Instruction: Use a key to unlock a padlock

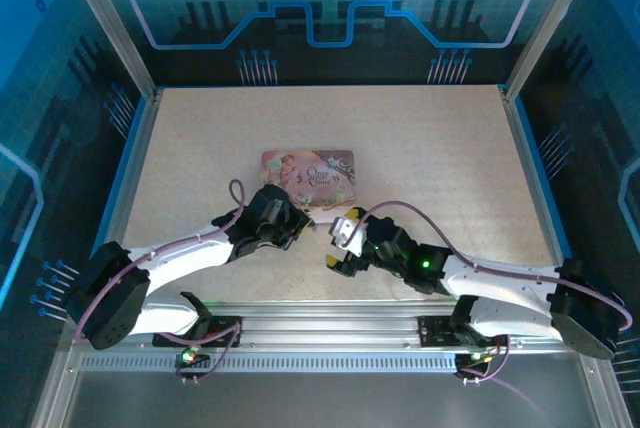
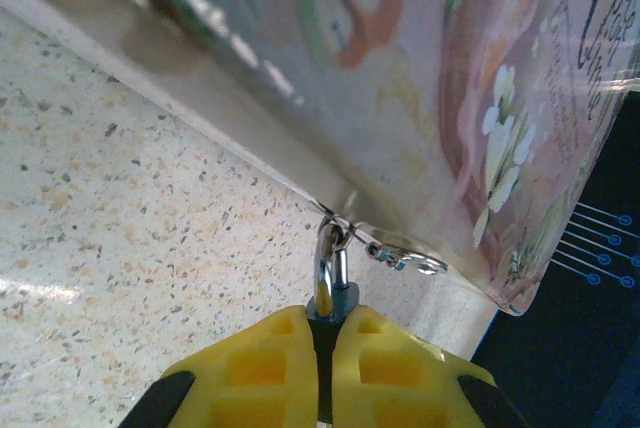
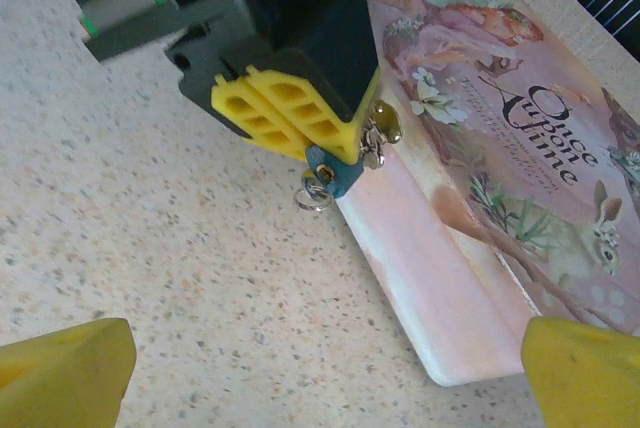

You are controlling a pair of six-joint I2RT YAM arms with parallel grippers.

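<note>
The key is at the padlock's keyhole and the padlock's shackle is still shut, so my right gripper will grab the key by its ring end [image 3: 313, 195] and turn it.
My left gripper [image 2: 328, 326] is shut on the small blue padlock [image 2: 340, 300]. The padlock's silver shackle [image 2: 331, 260] hooks through the latch on the front edge of the pink tin [image 2: 450, 98]. In the right wrist view the padlock [image 3: 330, 170] pokes out below the left gripper's yellow fingers [image 3: 285, 113]. The key's small silvery ring [image 3: 316, 195] hangs at its keyhole end, and the blade is hidden. My right gripper [image 3: 325, 373] stands wide open a short way back from the key, with nothing between its fingers. In the top view, the two grippers [image 1: 298, 226] [image 1: 337, 244] face each other just in front of the tin [image 1: 308, 170].
The speckled beige tabletop [image 1: 430, 168] stretches around the tin. Metal frame posts and blue wall panels [image 1: 330, 8] close off the sides and back. A small silver clasp [image 2: 405, 258] sits on the tin's edge next to the shackle.
</note>
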